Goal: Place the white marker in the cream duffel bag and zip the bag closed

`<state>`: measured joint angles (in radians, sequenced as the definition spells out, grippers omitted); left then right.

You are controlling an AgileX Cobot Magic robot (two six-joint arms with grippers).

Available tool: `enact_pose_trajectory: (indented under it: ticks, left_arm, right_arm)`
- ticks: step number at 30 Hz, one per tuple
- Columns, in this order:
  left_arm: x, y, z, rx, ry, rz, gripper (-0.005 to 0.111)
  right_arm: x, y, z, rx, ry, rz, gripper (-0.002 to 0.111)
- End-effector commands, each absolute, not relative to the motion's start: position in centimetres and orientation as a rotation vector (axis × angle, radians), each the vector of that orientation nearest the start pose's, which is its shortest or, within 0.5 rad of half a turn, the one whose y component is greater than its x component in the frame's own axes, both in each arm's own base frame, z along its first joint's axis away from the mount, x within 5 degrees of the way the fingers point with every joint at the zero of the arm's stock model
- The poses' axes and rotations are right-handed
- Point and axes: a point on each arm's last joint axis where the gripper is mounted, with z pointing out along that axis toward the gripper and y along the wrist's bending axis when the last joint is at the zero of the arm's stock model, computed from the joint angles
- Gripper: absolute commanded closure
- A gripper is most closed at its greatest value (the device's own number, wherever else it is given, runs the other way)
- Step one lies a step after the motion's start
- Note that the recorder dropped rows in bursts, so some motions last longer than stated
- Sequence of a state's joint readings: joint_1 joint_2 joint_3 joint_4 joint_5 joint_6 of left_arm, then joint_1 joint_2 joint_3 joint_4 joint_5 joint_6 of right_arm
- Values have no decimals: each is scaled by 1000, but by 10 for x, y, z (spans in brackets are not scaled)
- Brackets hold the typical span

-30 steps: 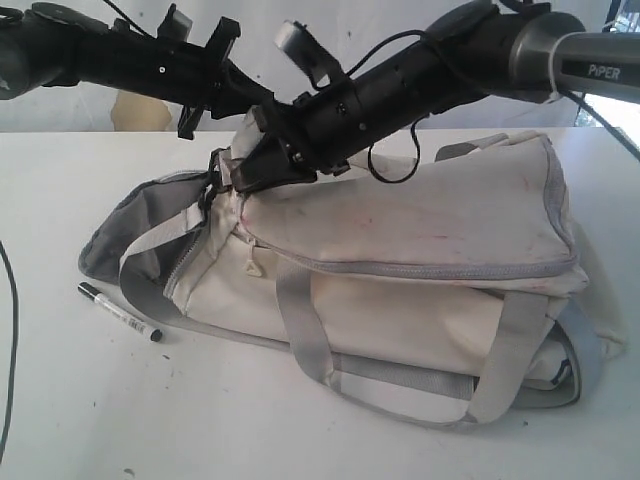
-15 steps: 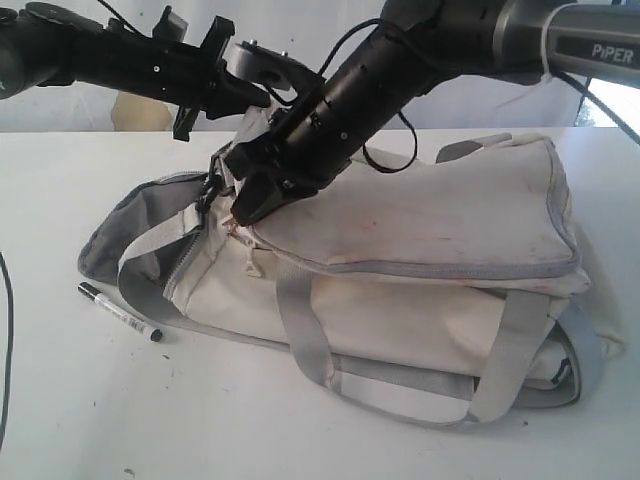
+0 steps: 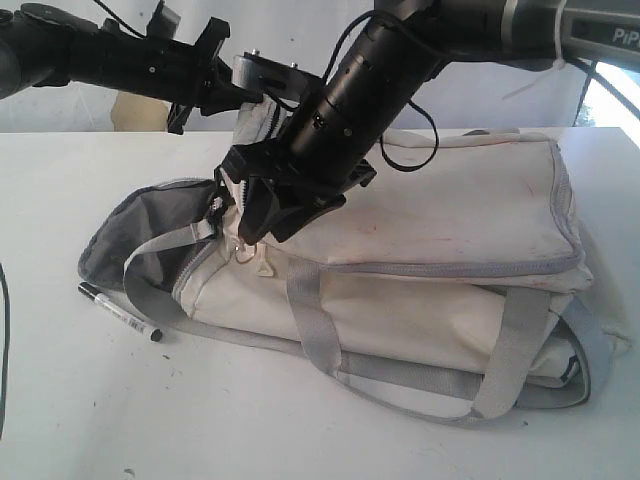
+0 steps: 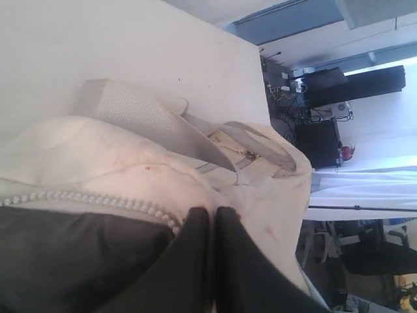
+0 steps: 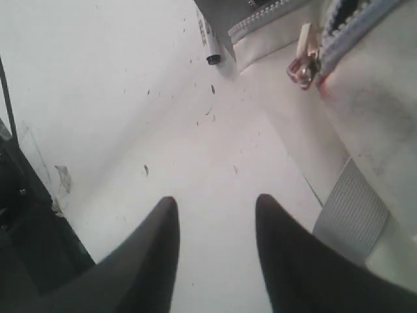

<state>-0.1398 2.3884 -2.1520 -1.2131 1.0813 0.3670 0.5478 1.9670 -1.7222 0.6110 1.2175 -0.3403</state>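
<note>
My left gripper is holding the cream fabric at the bag's back corner, far from the zipper pull, so it should open and take the fold (image 3: 231, 222) next to the pull.
The cream duffel bag (image 3: 440, 210) lies on its side on the white table, its left end unzipped and showing dark grey lining (image 3: 150, 225). The white marker (image 3: 120, 312) lies on the table just in front of that open end, apart from both grippers. My left gripper (image 3: 243, 98) is above the bag's back left corner, shut on a fold of cream fabric (image 4: 150, 189) beside the zipper teeth. My right gripper (image 3: 262, 228) points down over the bag's left end, open and holding nothing. The zipper pull (image 5: 303, 62) and the marker's dark end (image 5: 206, 36) lie beyond its fingertips (image 5: 171, 205).
Grey webbing handles (image 3: 400, 385) loop out over the table in front of the bag. A black cable (image 3: 5, 320) hangs at the table's left edge. Bare table (image 3: 250, 420) stretches along the front.
My right arm has swung from lying across the bag top to pointing down at the zipper end. The bag's flap has shifted right and the left end gapes wider. The marker has not moved.
</note>
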Motion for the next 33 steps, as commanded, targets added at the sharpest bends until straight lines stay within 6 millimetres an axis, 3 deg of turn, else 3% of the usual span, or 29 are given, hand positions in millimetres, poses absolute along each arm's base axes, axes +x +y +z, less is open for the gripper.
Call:
enact_pose_trajectory:
  ticks: [1,7,11,17,19,23,25,29,33]
  left_arm:
    - [503,-149,245,190,2266,-1474,107]
    - [501,-149,245,215,2275,-1491,106]
    - [500,-149,245,219,2277,-1494,91]
    - [494,-148,240,351,2341,-1437,37]
    - [492,-147,237,383,2372,-1407,26]
    - [493,-141,238,387,2385,-1369,22]
    - [495,-129,240,342,2397,-1350,22]
    - [495,-109,238,336,2501,-1171,22]
    - [487,-105,248,379,2524,-1089,25]
  right_arm:
    - [329,258,281,-866,2752,931,65]
    - [333,260,282,-565,2832,970,65]
    - [331,263,284,-538,2838,1043,65]
    - [329,260,283,-580,2869,1002,68]
    - [328,260,283,-583,2873,1002,71]
    - [328,259,282,-597,2883,976,75]
    - [327,258,281,-609,2894,963,75]
    - [328,256,279,-624,2898,910,75]
    - [330,251,278,-644,2899,834,75]
